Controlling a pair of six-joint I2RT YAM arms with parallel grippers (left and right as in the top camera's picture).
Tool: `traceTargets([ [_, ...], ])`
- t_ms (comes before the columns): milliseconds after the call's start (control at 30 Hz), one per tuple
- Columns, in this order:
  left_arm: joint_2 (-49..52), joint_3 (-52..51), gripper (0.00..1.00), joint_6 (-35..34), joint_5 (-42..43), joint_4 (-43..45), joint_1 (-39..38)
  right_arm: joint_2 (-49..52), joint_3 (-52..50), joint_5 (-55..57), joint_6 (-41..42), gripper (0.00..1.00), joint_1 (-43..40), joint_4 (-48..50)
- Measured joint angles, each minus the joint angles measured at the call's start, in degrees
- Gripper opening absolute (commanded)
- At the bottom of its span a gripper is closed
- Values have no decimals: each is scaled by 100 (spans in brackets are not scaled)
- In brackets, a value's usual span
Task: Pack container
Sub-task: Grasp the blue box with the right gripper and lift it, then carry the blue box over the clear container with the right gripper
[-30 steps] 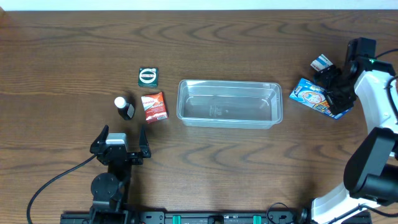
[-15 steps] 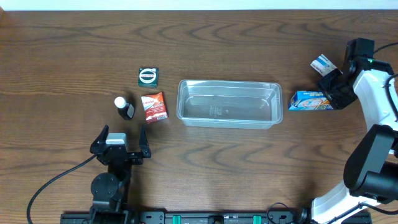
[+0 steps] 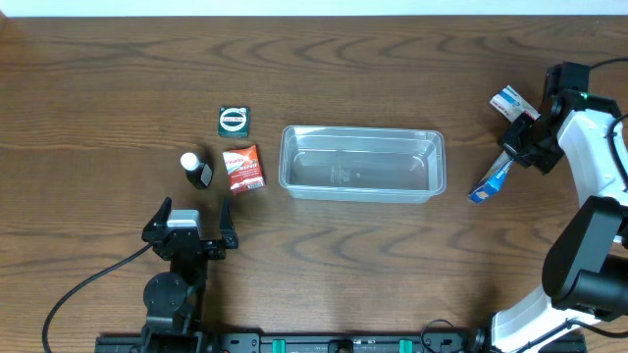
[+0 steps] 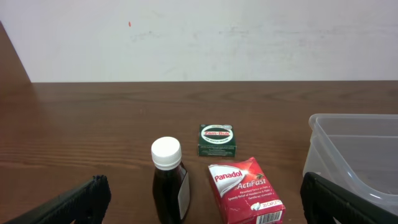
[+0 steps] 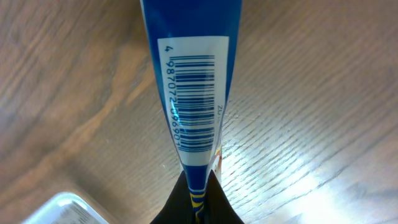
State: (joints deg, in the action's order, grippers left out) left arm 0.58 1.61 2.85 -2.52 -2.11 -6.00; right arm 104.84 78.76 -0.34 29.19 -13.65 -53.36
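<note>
The blue packet will go inside the clear plastic container (image 3: 391,177), in the half nearer the small blue-and-white box, from my right gripper.
The clear plastic container (image 3: 361,163) lies empty at the table's middle; its corner (image 4: 348,149) shows at the right of the left wrist view. My right gripper (image 3: 514,157) is shut on a thin blue packet (image 3: 491,180), which hangs edge-on to the right of the container; its barcode side (image 5: 193,93) fills the right wrist view, pinched between the fingers (image 5: 174,205). My left gripper (image 3: 189,227) stands open, low on the left. Just ahead of it are a red Panadol box (image 4: 244,191), a dark bottle with a white cap (image 4: 168,180) and a small green box (image 4: 218,139).
A small blue-and-white box (image 3: 507,100) lies at the far right, above the right gripper. A white wall (image 4: 199,37) runs along the table's far edge.
The right gripper, already shut on the blue packet, has turned it until it points to the front and slightly left. The left arm has not moved.
</note>
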Motion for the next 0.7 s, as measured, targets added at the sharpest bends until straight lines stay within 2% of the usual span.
traceTargets([
  [200, 0, 0, 98, 0, -2, 0, 0, -122, 0, -400, -903, 1, 2, -2],
  [467, 0, 0, 98, 0, -2, 0, 0, -1405, 17, -538, -1696, 1, 131, 2],
  [600, 0, 0, 98, 0, 0, 0, 0, -2140, 160, -542, -2234, 1, 516, 13],
  [700, 0, 0, 98, 0, 0, 0, 0, -2643, 240, -468, -2820, 1, 1106, 118],
])
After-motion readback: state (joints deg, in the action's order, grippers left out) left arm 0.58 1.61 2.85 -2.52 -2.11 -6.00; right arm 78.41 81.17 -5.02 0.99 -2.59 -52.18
